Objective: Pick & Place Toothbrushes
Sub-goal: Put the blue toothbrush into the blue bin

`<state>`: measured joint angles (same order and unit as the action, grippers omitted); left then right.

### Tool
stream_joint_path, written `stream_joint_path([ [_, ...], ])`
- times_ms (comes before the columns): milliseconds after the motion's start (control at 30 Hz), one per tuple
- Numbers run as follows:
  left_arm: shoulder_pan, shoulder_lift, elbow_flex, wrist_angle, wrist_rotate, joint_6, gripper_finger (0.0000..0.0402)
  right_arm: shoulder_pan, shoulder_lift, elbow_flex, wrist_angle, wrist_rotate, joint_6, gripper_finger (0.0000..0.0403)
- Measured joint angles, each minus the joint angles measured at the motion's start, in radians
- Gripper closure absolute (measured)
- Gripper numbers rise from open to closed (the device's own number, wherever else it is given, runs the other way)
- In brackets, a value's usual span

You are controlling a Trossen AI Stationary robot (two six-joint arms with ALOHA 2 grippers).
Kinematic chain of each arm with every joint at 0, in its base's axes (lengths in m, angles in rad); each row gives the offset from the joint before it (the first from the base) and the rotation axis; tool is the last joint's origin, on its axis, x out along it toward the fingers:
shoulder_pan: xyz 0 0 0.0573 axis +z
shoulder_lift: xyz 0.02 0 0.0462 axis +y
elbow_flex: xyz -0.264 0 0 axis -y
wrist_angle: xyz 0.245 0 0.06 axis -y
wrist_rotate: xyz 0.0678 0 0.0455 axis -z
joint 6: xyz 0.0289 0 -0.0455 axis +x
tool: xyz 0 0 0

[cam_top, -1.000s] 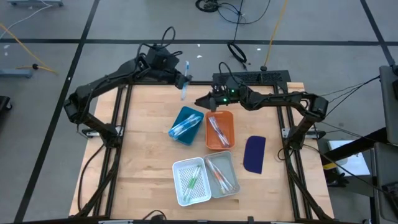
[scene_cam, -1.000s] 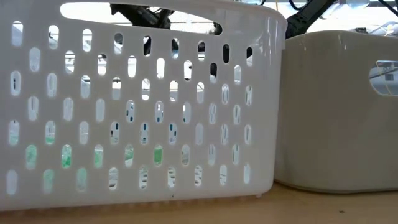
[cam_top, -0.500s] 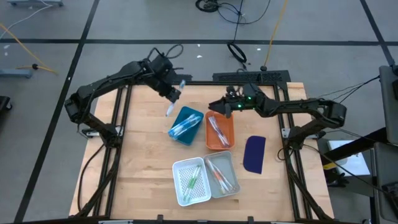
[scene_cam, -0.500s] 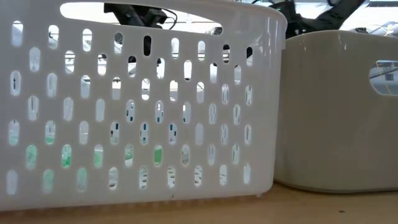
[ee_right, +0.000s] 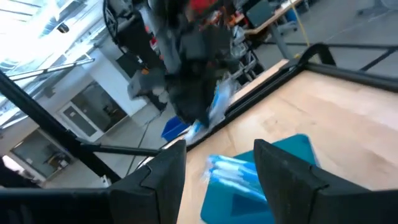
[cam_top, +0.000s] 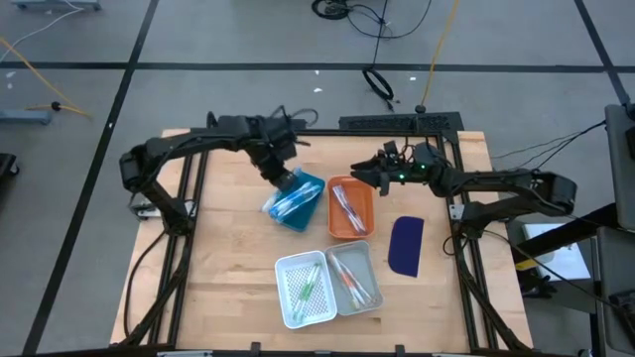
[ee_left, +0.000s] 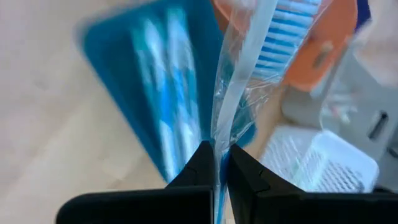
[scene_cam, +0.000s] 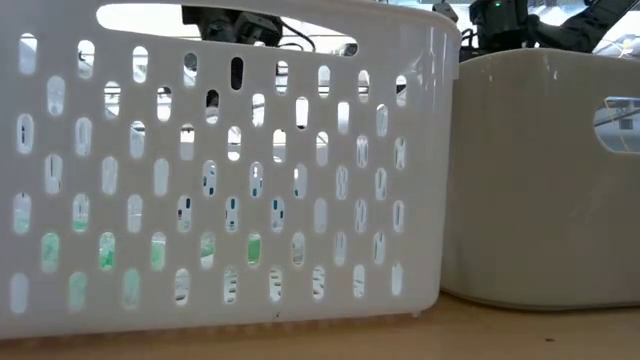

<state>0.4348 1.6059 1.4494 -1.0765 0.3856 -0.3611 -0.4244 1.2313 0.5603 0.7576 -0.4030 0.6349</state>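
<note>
I will let go of the wrapped toothbrush, now held over the blue tray, with my left gripper in the blue tray (cam_top: 297,202) (ee_left: 198,99), alongside the blue toothbrushes that are lying there.
My left gripper (cam_top: 286,181) is over the blue tray (cam_top: 298,198), slanting down, shut on a toothbrush (ee_left: 249,68) with blue bristles in a clear wrapper. Several blue toothbrushes (cam_top: 290,204) lie in that tray. More toothbrushes lie in the orange tray (cam_top: 350,207), the white perforated basket (cam_top: 306,289) and the whitish tray (cam_top: 354,276). My right gripper (cam_top: 359,171) stands open and level past the orange tray's far right corner, with nothing between its fingers (ee_right: 280,174). My left gripper pinches the wrapped toothbrush's handle (ee_left: 219,146) between its two fingers (ee_left: 245,171). The fingers slant down from the table's far left, in line with the brush. The brush runs on past the fingertips, bristle head (ee_left: 292,34) farthest out, over the blue tray.
A dark blue flat oblong piece (cam_top: 407,245) lies right of the orange tray. In the low view the white basket (scene_cam: 230,170) and the whitish tray (scene_cam: 545,180) fill the foreground. Bare wood shows on the table's left and near right.
My left gripper has come down from the table's far edge toward the blue tray with the toothbrush and has tipped from nearly level to slanting steeply down. My right gripper has drawn back toward the table's right edge, away from the trays.
</note>
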Motion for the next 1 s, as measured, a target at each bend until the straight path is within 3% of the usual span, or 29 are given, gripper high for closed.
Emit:
stream_joint_path([
  [367,-0.021,0.137,0.023,-0.074,0.16,0.01,0.0394,0.0,-0.025,-0.009,0.001,0.011,-0.011,0.0222],
  [533,0.003,0.227,0.158,-0.236,0.143,0.082,0.0394,0.0,-0.025,-0.009,0.002,0.011,-0.015,0.0222],
  [700,0.005,0.345,0.291,-0.293,0.144,0.13,0.0394,0.001,-0.025,-0.009,0.002,0.01,-0.018,0.0222],
  [1000,0.001,0.452,0.375,-0.403,0.136,0.165,0.0392,0.001,-0.024,-0.009,0.004,0.012,-0.026,0.0222],
])
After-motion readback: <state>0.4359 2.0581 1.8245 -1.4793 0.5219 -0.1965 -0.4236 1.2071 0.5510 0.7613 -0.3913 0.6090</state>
